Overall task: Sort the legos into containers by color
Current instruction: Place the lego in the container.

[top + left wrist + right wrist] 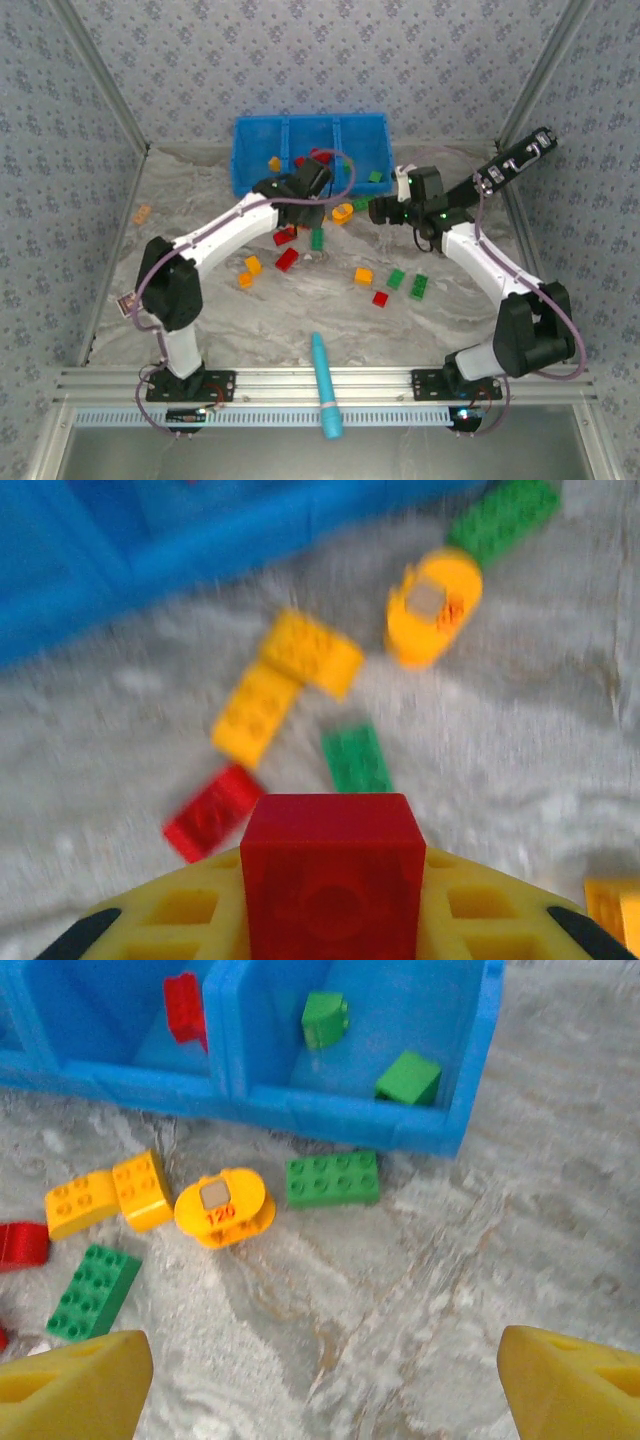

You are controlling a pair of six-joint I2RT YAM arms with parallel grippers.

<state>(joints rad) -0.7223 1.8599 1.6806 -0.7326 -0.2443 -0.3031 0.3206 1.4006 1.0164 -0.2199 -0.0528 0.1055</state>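
My left gripper has the red brick. It will set the brick down by the front side inside the blue bin's middle section (311, 180) (182, 502).
My left gripper (310, 195) is shut on a red brick (333, 880), held just in front of the blue three-part bin (240, 160). Below it lie two orange bricks (310, 653), a green brick (356, 758) and a red brick (212, 812). My right gripper (325, 1370) stands open over bare table, right of a round orange piece (224, 1207) and a green brick (333, 1178). The bin (340, 1120) holds several red bricks, two green ones (408, 1077) and an orange one. More loose legos lie mid-table: red (287, 259), orange (363, 275), green (419, 287).
A teal pen (325, 385) lies across the front rail. A long black device (515, 160) leans at the right wall. One orange brick (142, 213) sits alone by the left wall. Patterned walls close in the table on three sides.
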